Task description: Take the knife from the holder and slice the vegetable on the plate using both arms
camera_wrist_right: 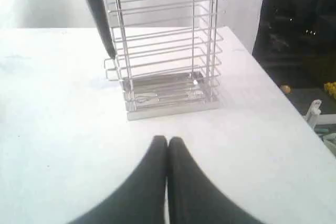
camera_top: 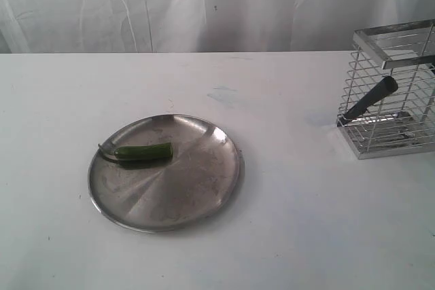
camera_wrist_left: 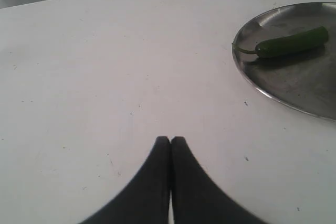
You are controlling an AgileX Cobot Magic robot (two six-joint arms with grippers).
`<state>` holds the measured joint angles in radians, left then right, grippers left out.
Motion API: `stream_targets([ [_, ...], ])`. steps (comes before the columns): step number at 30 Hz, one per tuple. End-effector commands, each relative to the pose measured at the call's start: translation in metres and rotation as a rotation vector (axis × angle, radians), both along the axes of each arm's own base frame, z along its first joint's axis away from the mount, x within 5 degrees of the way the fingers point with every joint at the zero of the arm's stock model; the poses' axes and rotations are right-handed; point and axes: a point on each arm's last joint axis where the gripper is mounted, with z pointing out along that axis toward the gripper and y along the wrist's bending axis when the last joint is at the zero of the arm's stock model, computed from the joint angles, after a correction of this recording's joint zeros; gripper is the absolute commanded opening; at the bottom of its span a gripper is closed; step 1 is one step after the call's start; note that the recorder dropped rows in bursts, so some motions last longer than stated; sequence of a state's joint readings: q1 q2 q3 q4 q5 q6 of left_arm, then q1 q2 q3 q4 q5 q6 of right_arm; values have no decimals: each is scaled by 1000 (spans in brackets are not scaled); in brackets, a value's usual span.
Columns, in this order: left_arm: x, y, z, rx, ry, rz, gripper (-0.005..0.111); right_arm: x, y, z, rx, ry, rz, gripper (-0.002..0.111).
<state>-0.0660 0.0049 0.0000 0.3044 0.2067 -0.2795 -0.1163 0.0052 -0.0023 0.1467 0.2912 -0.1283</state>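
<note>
The thick upper end (camera_top: 383, 90) of the knife's dark handle is next for my right gripper, which should go to the wire holder and close on it.
The dark-green vegetable (camera_top: 144, 152) lies on the left part of the steel plate (camera_top: 197, 188), stem pointing left; the left wrist view shows the vegetable (camera_wrist_left: 291, 43) and plate (camera_wrist_left: 294, 87) too. At the right edge stands the wire holder (camera_top: 391, 93), and the knife's dark handle (camera_top: 370, 98) sticks out of its left side at a slant. In the right wrist view the holder (camera_wrist_right: 165, 40) and knife handle (camera_wrist_right: 98, 14) are ahead of my right gripper (camera_wrist_right: 168, 139), which is shut and empty. My left gripper (camera_wrist_left: 170, 139) is shut and empty over bare table, apart from the plate. Neither arm shows in the exterior view.
A white table (camera_top: 285, 236) carries everything, with a white curtain (camera_top: 204, 5) behind it. The table's edge (camera_wrist_right: 283, 108) runs past the holder in the right wrist view, with dark floor clutter beyond.
</note>
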Motion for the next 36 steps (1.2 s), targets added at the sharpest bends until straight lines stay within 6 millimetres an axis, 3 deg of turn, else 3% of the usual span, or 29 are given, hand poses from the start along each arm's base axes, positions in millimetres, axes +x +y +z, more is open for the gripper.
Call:
stream_targets([
  [1,0,-1,0,-14,-8,-4,0,0,0,3,-39,-36,5,0],
  [3,0,-1,0,-14,-8,-4,0,0,0,3,-35,-38,4,0],
  [6,0,-1,0,-14,-8,-4,0,1,3,6,305,-89,-12,0],
  [9,0,-1,0,-14,-8,-4,0,1,5,9,506,-134,-23,0],
  [13,0,-1,0,-14,-8,-4,0,1,6,9,570,-128,-25,0],
  [16,0,-1,0,-14,-8,-4,0,2,6,12,849,-163,-54,0],
  [19,0,-1,0,-14,-8,-4,0,1,-1,23,1199,-325,-98,0],
  [22,0,-1,0,-14,-8,-4,0,-7,-16,55,1379,-637,-90,0],
  [25,0,-1,0,-14,-8,-4,0,-37,-28,115,1463,-1073,73,0],
  [28,0,-1,0,-14,-8,-4,0,-84,-17,178,1095,-1437,337,0],
  [29,0,-1,0,-14,-8,-4,0,-98,-6,201,895,-1499,412,0],
  [31,0,-1,0,-14,-8,-4,0,-104,15,227,518,-1462,468,0],
  [34,0,-1,0,-14,-8,-4,0,-80,40,250,-132,-1175,407,0],
  [36,0,-1,0,-14,-8,-4,0,-50,41,246,-394,-952,350,0],
])
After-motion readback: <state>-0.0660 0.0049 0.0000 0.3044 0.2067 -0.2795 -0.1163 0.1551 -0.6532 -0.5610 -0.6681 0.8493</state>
